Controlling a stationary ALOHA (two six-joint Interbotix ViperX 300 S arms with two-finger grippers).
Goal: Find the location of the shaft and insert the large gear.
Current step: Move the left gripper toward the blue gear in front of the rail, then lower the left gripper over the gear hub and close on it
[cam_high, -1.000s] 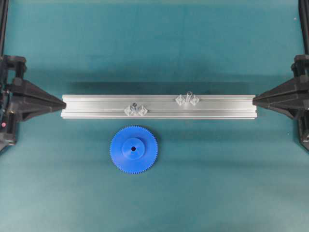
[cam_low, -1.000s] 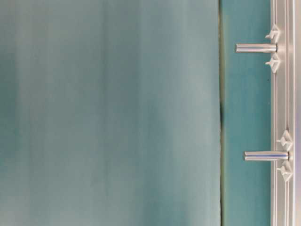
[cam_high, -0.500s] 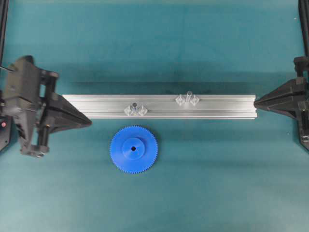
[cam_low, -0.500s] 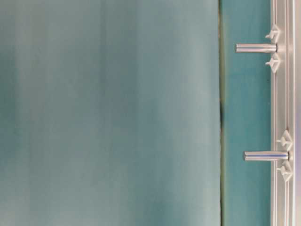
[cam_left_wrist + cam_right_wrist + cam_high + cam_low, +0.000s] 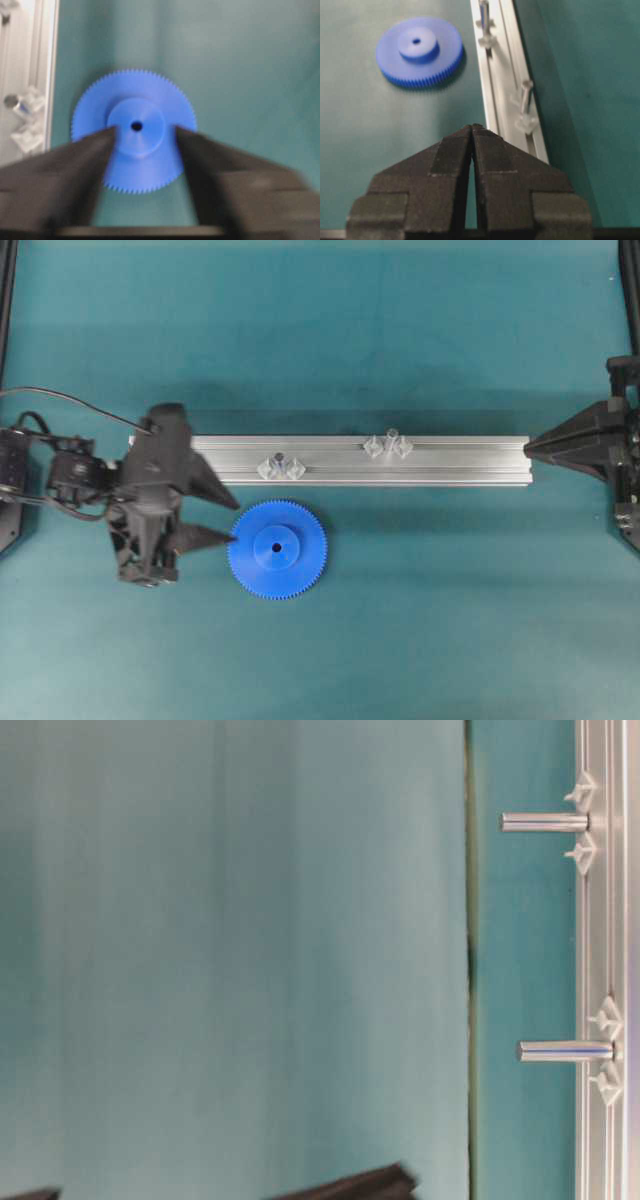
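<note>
Next, the robot's left gripper should move to the large gear's raised hub (image 5: 276, 547) (image 5: 136, 126) and close there, with its fingers on opposite sides of the hub.
The large gear (image 5: 277, 550), a bright blue toothed disc with a raised hub, lies flat on the teal mat just in front of the aluminium rail (image 5: 450, 462). Two identical grey pegs stand on clear mounts on the rail: one shaft (image 5: 281, 458) near the gear, the other (image 5: 391, 434) further right. I cannot tell them apart. My left gripper (image 5: 234, 521) is open at the gear's left edge. In the left wrist view its blurred fingers (image 5: 75, 165) frame the gear (image 5: 134, 165) and its hub without gripping it. My right gripper (image 5: 527, 448) is shut at the rail's right end.
The rail (image 5: 495, 75) runs across the middle of the mat, with both pegs (image 5: 545, 822) (image 5: 565, 1051) sticking up from it. A dark tip of the left finger (image 5: 350, 1188) enters the table-level view at the bottom. Black frame bars run along the left and right edges.
My left arm has swung from the rail's left end rightward and forward to the gear, and its jaws have gone from shut to open. The gear, the rail and the right gripper have stayed put.
</note>
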